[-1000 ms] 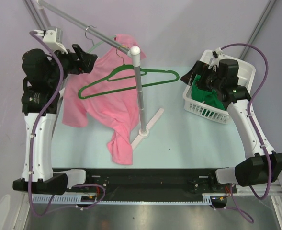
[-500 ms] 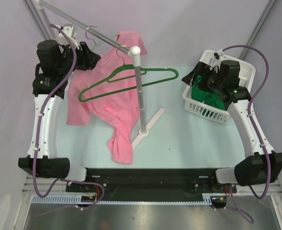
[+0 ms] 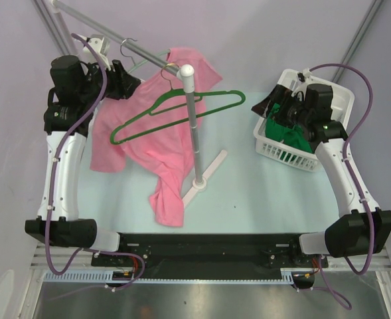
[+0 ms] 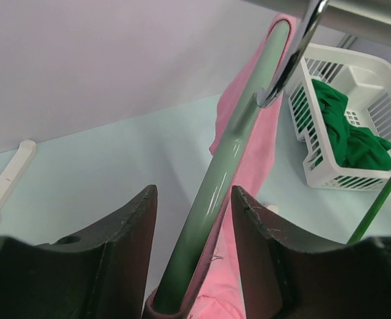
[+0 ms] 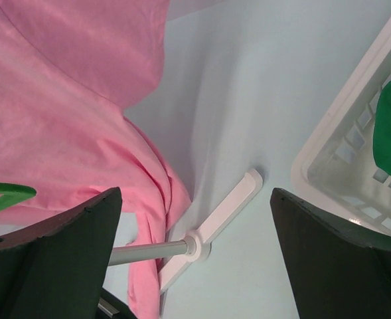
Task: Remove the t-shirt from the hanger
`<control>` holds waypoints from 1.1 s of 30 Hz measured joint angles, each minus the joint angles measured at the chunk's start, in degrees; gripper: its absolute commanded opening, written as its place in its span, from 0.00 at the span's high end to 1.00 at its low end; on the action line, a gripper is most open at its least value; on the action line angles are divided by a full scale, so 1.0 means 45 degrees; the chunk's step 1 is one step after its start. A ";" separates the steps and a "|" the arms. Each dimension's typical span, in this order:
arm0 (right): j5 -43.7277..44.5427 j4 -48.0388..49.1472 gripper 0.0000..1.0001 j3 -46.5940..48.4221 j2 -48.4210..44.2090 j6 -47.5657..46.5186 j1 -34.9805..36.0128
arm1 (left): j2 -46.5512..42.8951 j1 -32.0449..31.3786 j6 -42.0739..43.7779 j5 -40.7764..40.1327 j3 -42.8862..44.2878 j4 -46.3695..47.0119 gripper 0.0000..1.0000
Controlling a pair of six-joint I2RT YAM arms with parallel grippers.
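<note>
My left gripper should grip the hanger's near arm (image 4: pixel 212 183) and lift its hook off the rail, as the t-shirt still hangs on the pale green hanger.
A pink t-shirt (image 3: pixel 155 143) hangs on a pale green hanger whose silver hook (image 3: pixel 130 50) sits over the rack's rail (image 3: pixel 102 28). My left gripper (image 3: pixel 130 85) is at the shirt's left shoulder. In the left wrist view its jaws (image 4: pixel 194 193) stand open on either side of the hanger arm (image 4: pixel 228 153), not touching it, with the shirt (image 4: pixel 248 159) bunched round the arm below. My right gripper (image 3: pixel 261 106) is open and empty, held above the table beside the basket. Its wrist view (image 5: pixel 195 193) looks down on the shirt (image 5: pixel 62 100).
An empty dark green hanger (image 3: pixel 175 109) hangs by the rack's post (image 3: pixel 194 126), in front of the shirt. The rack's white base (image 3: pixel 205 174) lies mid-table. A white basket (image 3: pixel 344 100) holding green cloth (image 3: pixel 285 136) stands at the right.
My left arm has moved down and back towards the rail, bringing its jaws around the hanger arm. The shirt has shifted slightly right, and the dark green hanger has turned slightly in place. The right arm has barely moved.
</note>
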 measured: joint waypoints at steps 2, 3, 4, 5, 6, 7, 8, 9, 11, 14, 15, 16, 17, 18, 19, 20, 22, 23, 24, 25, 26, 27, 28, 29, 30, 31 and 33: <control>-0.0044 0.0049 0.00 0.0000 0.0010 0.0039 0.0000 | -0.0019 -0.0005 0.0063 -0.0005 0.0029 -0.0044 0.98; -0.0063 0.0068 0.00 0.0000 0.0010 0.0078 0.0000 | -0.0039 -0.0005 0.0097 -0.0005 0.0039 -0.0063 1.00; -0.0078 0.0078 0.00 0.0000 0.0010 0.0087 0.0000 | -0.0053 0.0000 0.0102 -0.0010 0.0078 -0.0107 1.00; -0.0078 0.0107 0.00 0.0000 0.0010 0.0121 0.0000 | -0.0078 0.0000 0.0097 -0.0015 0.0155 -0.0194 1.00; -0.0078 0.0141 0.00 -0.0005 0.0015 0.0126 0.0000 | -0.0102 0.0000 0.0092 -0.0015 0.0199 -0.0238 1.00; -0.0078 0.0189 0.00 -0.0010 0.0024 0.0136 0.0005 | -0.0155 0.0000 0.0087 -0.0024 0.0291 -0.0321 1.00; -0.0078 0.0243 0.00 -0.0019 0.0039 0.0170 0.0010 | -0.0219 0.0000 0.0063 -0.0024 0.0369 -0.0355 1.00; -0.0078 0.0277 0.00 -0.0019 0.0063 0.0194 0.0015 | -0.0311 0.0000 -0.0005 -0.0024 0.0452 -0.0389 1.00; -0.0078 0.0301 0.00 -0.0029 0.0097 0.0223 0.0019 | -0.0461 0.0000 -0.0141 -0.0063 0.0661 -0.0520 1.00; -0.0078 0.0345 0.00 -0.0073 0.0151 0.0223 0.0029 | -0.0661 0.0000 -0.0364 -0.0112 0.1093 -0.0767 0.99; -0.0078 0.0350 0.00 -0.0092 0.0160 0.0228 0.0039 | -0.0714 0.0000 -0.0408 -0.0107 0.1209 -0.0797 0.94; -0.0078 0.0345 0.00 -0.0112 0.0165 0.0228 0.0039 | -0.0767 0.0000 -0.0481 -0.0092 0.1331 -0.0821 0.85; -0.0078 0.0340 0.00 -0.0126 0.0165 0.0228 0.0049 | -0.0782 0.0000 -0.0529 -0.0044 0.1457 -0.0884 0.60; -0.0078 0.0345 0.00 -0.0141 0.0165 0.0228 0.0049 | -0.0782 0.0000 -0.0583 0.0010 0.1642 -0.1010 0.52; -0.0078 0.0350 0.00 -0.0151 0.0165 0.0228 0.0049 | -0.0777 0.0000 -0.0607 0.0087 0.1773 -0.1098 0.47; -0.0078 0.0355 0.00 -0.0165 0.0165 0.0233 0.0049 | -0.0782 0.0000 -0.0627 0.0180 0.1826 -0.1171 0.38; -0.0078 0.0350 0.00 -0.0170 0.0165 0.0248 0.0049 | -0.0787 0.0000 -0.0704 0.0311 0.1836 -0.1311 0.32; -0.0078 0.0350 0.00 -0.0170 0.0165 0.0257 0.0049 | -0.0777 0.0000 -0.0738 0.0379 0.1836 -0.1316 0.29; -0.0083 0.0350 0.00 -0.0170 0.0165 0.0262 0.0053 | -0.0758 0.0000 -0.0792 0.0466 0.1836 -0.1345 0.28; -0.0078 0.0350 0.00 -0.0170 0.0165 0.0267 0.0053 | -0.0753 0.0000 -0.0801 0.0539 0.1831 -0.1375 0.28; -0.0078 0.0350 0.00 -0.0170 0.0165 0.0267 0.0053 | -0.0753 0.0000 -0.0816 0.0602 0.1836 -0.1404 0.28; -0.0078 0.0350 0.00 -0.0170 0.0165 0.0267 0.0049 | -0.0738 0.0000 -0.0821 0.0680 0.1836 -0.1438 0.28; -0.0078 0.0355 0.00 -0.0170 0.0165 0.0272 0.0053 | -0.0724 0.0000 -0.0816 0.0777 0.1836 -0.1467 0.27; -0.0078 0.0359 0.00 -0.0175 0.0165 0.0282 0.0058 | -0.0690 0.0000 -0.0811 0.0869 0.1836 -0.1496 0.28; -0.0083 0.0364 0.00 -0.0189 0.0165 0.0291 0.0063 | -0.0661 0.0000 -0.0806 0.0918 0.1836 -0.1530 0.30; -0.0083 0.0379 0.00 -0.0214 0.0165 0.0301 0.0063 | -0.0597 0.0000 -0.0797 0.0976 0.1831 -0.1603 0.33; -0.0087 0.0427 0.00 -0.0296 0.0165 0.0316 0.0078 | -0.0491 0.0000 -0.0753 0.0981 0.1831 -0.1710 0.39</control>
